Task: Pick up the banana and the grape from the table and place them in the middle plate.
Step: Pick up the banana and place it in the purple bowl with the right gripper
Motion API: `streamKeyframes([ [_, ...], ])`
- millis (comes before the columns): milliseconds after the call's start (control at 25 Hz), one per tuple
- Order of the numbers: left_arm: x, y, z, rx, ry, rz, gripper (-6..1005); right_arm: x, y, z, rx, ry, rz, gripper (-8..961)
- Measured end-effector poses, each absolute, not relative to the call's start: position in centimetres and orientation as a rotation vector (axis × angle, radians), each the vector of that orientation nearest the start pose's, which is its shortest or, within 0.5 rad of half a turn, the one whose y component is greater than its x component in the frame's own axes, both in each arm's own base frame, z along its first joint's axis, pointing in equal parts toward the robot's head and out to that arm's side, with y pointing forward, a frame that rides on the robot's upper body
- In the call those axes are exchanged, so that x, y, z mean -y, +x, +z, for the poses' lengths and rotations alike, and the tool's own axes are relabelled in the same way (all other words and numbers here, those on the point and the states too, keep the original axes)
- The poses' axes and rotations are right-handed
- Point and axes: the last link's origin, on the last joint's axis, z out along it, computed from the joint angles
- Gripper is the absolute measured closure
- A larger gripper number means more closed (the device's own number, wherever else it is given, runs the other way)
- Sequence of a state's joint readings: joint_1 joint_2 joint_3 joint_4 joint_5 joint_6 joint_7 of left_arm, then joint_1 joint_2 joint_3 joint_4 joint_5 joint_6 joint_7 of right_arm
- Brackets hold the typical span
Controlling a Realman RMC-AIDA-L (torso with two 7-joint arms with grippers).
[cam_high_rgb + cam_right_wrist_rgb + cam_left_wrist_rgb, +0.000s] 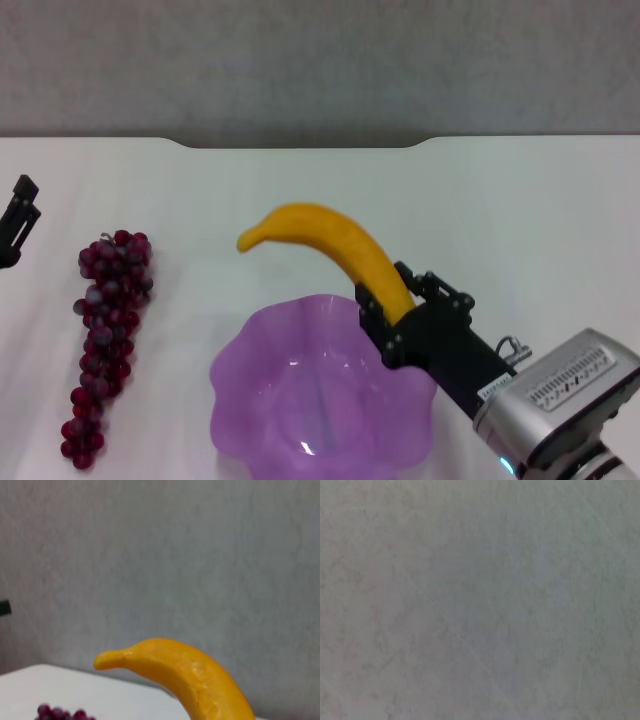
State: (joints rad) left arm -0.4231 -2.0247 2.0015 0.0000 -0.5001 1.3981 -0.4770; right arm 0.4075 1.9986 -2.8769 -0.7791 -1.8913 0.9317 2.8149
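My right gripper will let go of the banana inside the purple middle plate (352, 385), toward the side of the plate that is farthest from the grapes.
My right gripper (388, 308) is shut on the lower end of the yellow-orange banana (325, 240) and holds it in the air over the far right rim of the purple scalloped middle plate (250, 360). The banana also shows in the right wrist view (190, 675), curving up before the grey wall. The bunch of dark red-purple grapes (105, 335) lies on the white table (520, 220) to the left of the plate; its top shows in the right wrist view (62, 713). My left gripper (18, 220) is at the far left edge, above the table. The plate holds nothing.
A grey wall (320, 60) stands behind the table's notched far edge. The left wrist view shows only a grey surface (480, 600).
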Motion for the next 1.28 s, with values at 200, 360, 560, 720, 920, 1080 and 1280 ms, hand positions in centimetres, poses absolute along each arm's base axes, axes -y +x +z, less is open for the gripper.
streamKeyframes([
  [200, -31.0, -34.9, 3.6, 0.564, -1.555, -0.908, 238, -26.9, 23.8, -13.2, -0.501, -2.122, 0.617, 457],
  [360, -31.0, -34.9, 3.6, 0.563, -1.558, -0.907, 238, -26.3, 24.6, -13.6, -0.516, -2.154, 0.57, 456],
  [560, -31.1, -34.9, 3.7, 0.56, -1.559, -0.905, 238, -26.1, 24.9, -14.0, -0.534, -2.177, 0.538, 456],
  [720, -31.1, -34.9, 3.7, 0.559, -1.559, -0.904, 238, -26.0, 24.9, -14.1, -0.537, -2.183, 0.532, 456],
  [920, -31.1, -34.9, 3.7, 0.559, -1.559, -0.904, 238, -25.9, 24.9, -14.3, -0.548, -2.196, 0.522, 457],
  [1080, -31.0, -34.9, 3.7, 0.554, -1.557, -0.909, 238, -25.9, 25.0, -14.4, -0.558, -2.195, 0.518, 454],
  [1280, -30.9, -35.0, 3.8, 0.554, -1.554, -0.903, 238, -25.9, 25.1, -14.4, -0.574, -2.196, 0.509, 446],
])
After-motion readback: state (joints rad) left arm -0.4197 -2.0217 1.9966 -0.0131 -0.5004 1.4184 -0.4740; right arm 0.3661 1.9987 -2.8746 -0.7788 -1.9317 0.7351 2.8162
